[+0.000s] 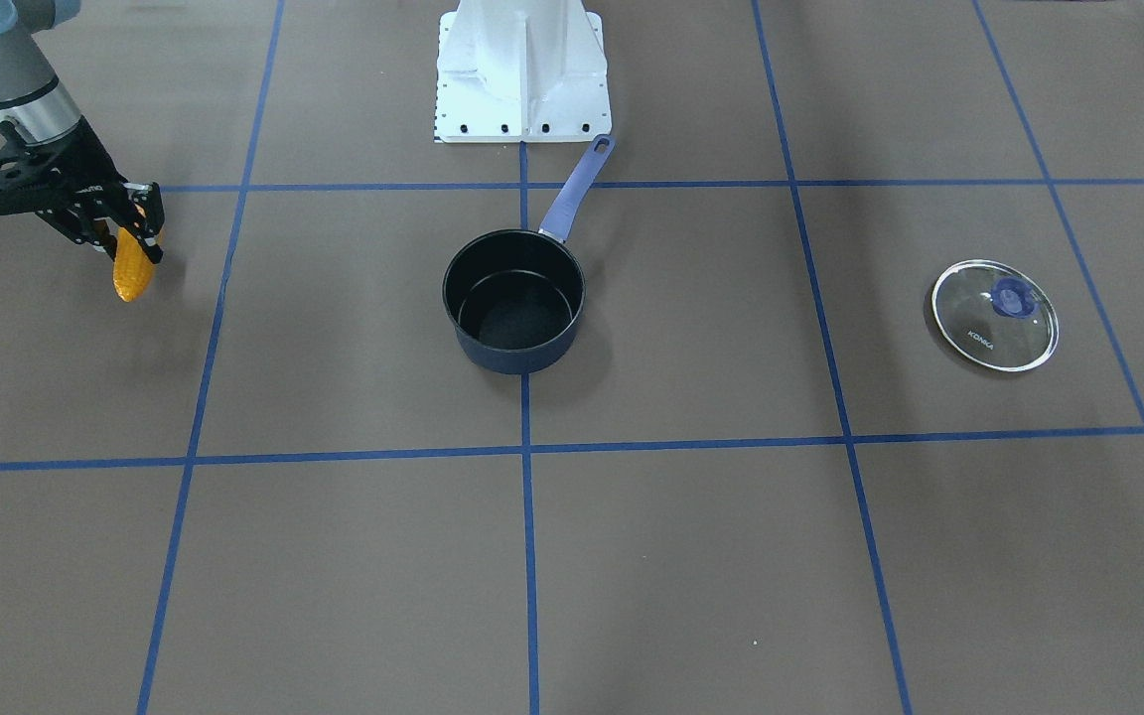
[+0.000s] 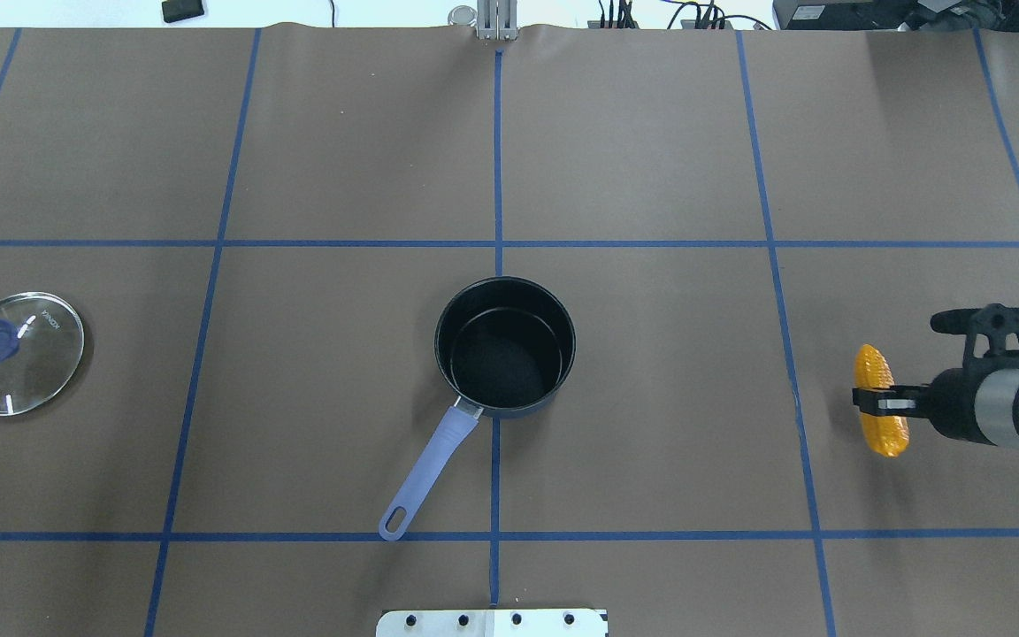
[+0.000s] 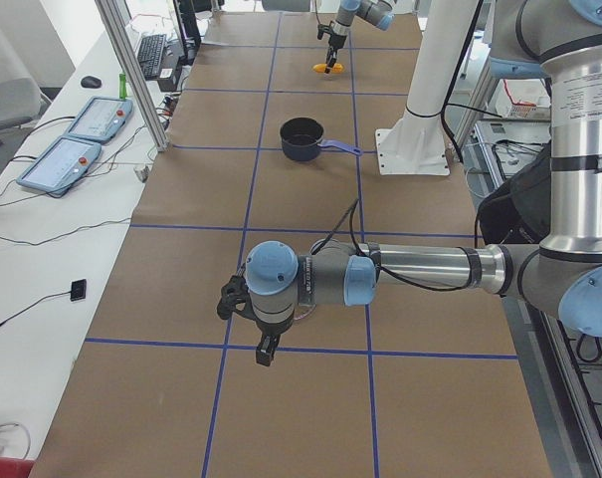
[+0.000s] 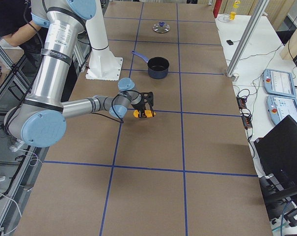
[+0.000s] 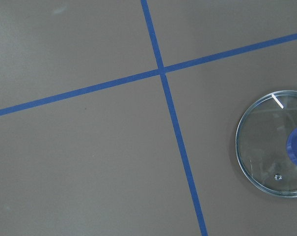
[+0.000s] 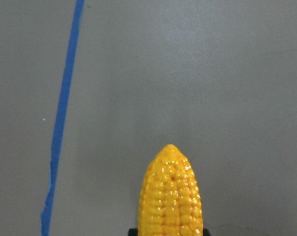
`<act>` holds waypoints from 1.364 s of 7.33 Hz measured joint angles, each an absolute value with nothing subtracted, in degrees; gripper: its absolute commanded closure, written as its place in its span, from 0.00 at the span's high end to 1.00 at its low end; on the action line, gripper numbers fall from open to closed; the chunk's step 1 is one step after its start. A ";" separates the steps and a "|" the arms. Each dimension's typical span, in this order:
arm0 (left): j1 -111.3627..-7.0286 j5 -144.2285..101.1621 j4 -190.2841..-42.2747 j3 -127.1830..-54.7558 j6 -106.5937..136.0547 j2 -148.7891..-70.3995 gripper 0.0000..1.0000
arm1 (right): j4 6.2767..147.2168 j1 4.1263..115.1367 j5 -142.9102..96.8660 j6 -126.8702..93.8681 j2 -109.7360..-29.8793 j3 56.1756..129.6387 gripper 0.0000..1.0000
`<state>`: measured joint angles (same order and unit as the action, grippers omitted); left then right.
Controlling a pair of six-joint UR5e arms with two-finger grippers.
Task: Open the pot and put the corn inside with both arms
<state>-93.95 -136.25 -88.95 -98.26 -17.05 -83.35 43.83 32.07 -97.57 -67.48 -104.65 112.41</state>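
Observation:
My right gripper will release the yellow corn inside the dark navy pot (image 1: 500, 298) at the center of the table. The corn is still held above the table.
The dark navy pot (image 1: 517, 353) stands open and empty at the table's centre (image 2: 505, 354), its lavender handle (image 2: 430, 469) pointing toward the robot base. Its glass lid (image 1: 995, 316) lies flat on the table far to the robot's left (image 2: 18, 352), and shows at the right edge of the left wrist view (image 5: 273, 145). My right gripper (image 2: 881, 402) is shut on the yellow corn (image 2: 874, 367) and holds it above the table far to the pot's right (image 1: 132, 273); the corn's tip shows at the bottom middle of the right wrist view (image 6: 171, 196). My left gripper (image 3: 266, 351) shows only in the exterior left view, near the lid; I cannot tell its state.
The white base block (image 1: 522, 70) stands just behind the pot's handle. Blue tape lines divide the brown table cover. Two teach pendants (image 3: 77, 139) and aluminium posts (image 3: 131, 70) stand along the table's far side.

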 measured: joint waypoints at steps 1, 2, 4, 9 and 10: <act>-93.95 -136.27 -88.95 -98.26 -17.05 -83.34 0.99 | 50.04 32.75 -97.69 -67.64 -97.39 112.42 0.00; -93.95 -136.27 -88.95 -98.26 -17.03 -83.33 0.99 | 58.04 32.99 -97.57 -68.01 -89.34 112.38 0.00; -93.95 -136.33 -88.97 -98.30 -16.97 -83.08 0.99 | 75.19 32.35 -97.25 -69.82 -73.91 112.10 0.00; -93.87 -136.75 -88.93 -98.16 -16.96 -82.97 0.99 | 87.50 24.87 -90.94 -77.95 -50.95 102.00 1.00; -93.87 -136.75 -88.89 -98.12 -16.96 -82.97 0.99 | 87.37 23.89 -89.02 -78.79 -50.54 101.54 1.00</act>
